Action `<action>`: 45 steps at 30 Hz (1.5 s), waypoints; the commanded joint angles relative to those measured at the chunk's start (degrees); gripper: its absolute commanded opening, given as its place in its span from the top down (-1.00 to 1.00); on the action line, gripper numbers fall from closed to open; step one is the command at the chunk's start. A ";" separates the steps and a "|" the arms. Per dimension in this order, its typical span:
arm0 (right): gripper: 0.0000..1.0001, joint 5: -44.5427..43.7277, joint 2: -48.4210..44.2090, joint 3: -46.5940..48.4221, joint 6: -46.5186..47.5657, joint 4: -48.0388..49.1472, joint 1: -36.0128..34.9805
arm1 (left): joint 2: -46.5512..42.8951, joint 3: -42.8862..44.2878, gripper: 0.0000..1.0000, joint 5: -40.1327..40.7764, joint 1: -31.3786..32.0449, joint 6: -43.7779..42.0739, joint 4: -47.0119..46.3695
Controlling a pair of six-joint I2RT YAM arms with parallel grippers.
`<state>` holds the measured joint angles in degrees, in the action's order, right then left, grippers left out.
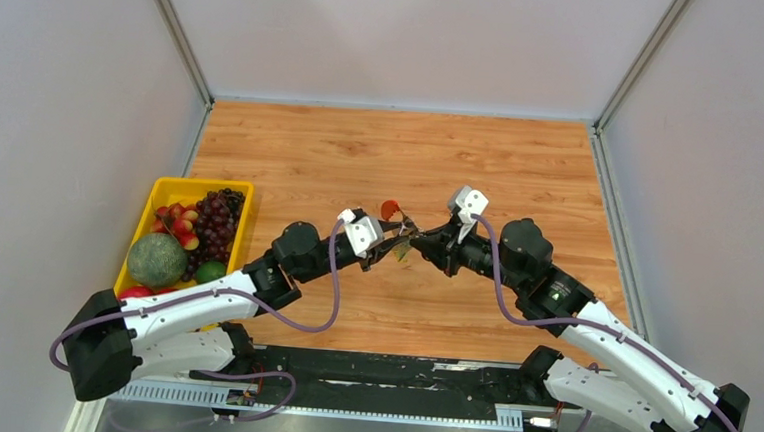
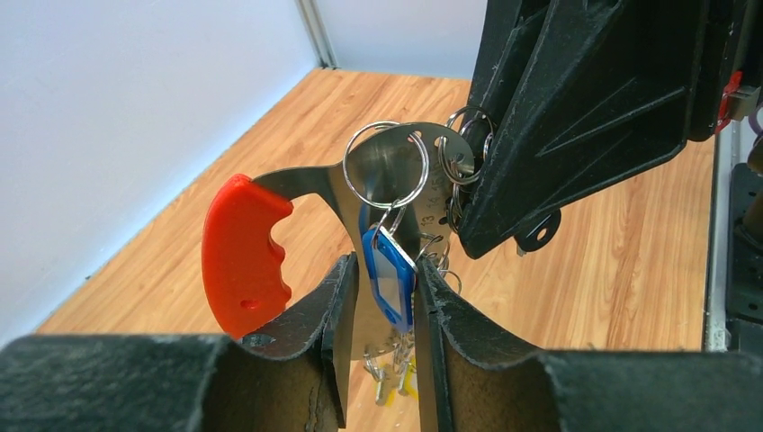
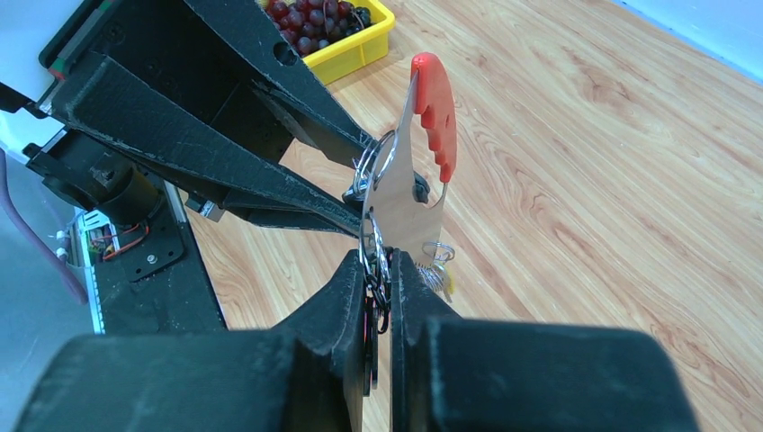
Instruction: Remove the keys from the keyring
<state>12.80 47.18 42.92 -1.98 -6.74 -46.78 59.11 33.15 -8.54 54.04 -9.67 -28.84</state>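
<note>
The blue key tag lies at a slant across the left gripper's fingers, so the left gripper should open, line up and pinch the tag by its flat sides [image 2: 386,273].
The keyring hangs between both grippers above the table's middle: a flat silvery plate [image 2: 389,175] with a curved red handle [image 2: 243,256], also seen from above [image 1: 390,210]. My left gripper [image 2: 382,265] is shut on the plate and on a blue key [image 2: 389,279] tag hanging from a split ring [image 2: 387,164]. Yellow-headed keys [image 2: 407,378] dangle below. My right gripper [image 3: 378,261] is shut on a bunch of small rings and a dark key at the plate's [image 3: 405,211] edge. In the top view the left gripper [image 1: 388,241] and the right gripper [image 1: 419,240] almost touch.
A yellow bin [image 1: 200,183] with grapes, a melon and other fruit stands at the table's left edge and also shows in the right wrist view [image 3: 360,47]. Grey walls enclose the wooden table on three sides.
</note>
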 commanded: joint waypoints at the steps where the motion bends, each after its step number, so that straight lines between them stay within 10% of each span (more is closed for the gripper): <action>1: 1.00 -5.80 -0.60 0.40 -0.37 1.35 1.07 | -2.08 -2.06 0.44 5.15 -0.19 2.75 -4.76; 4: 1.00 -5.29 -0.76 0.34 -0.70 1.32 1.05 | -2.10 -2.77 0.18 5.23 -0.16 3.77 -7.09; 8: 1.00 -4.98 -0.88 0.15 -1.18 1.28 1.07 | -2.07 -2.51 0.85 4.42 -0.24 3.71 -7.63; 13: 1.00 -4.58 -0.70 0.14 -1.27 1.31 1.02 | -2.22 -2.78 1.00 3.74 -0.17 4.00 -8.31; 18: 1.00 -4.39 -0.59 0.19 -1.31 1.29 1.03 | -1.16 -2.65 0.20 2.51 -0.19 4.88 -8.90; 22: 1.00 -4.53 -0.71 0.32 -1.27 1.34 1.08 | -0.07 -2.24 -0.07 0.97 -0.17 5.22 -8.55; 45: 1.00 -3.39 -0.17 0.95 -0.98 1.20 1.02 | 4.82 -0.35 -0.04 -2.33 -0.16 7.44 -14.39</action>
<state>9.04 47.29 42.68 -2.72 -7.53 -45.82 63.53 30.39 -10.07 53.91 -3.42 -39.75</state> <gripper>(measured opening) 0.093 0.523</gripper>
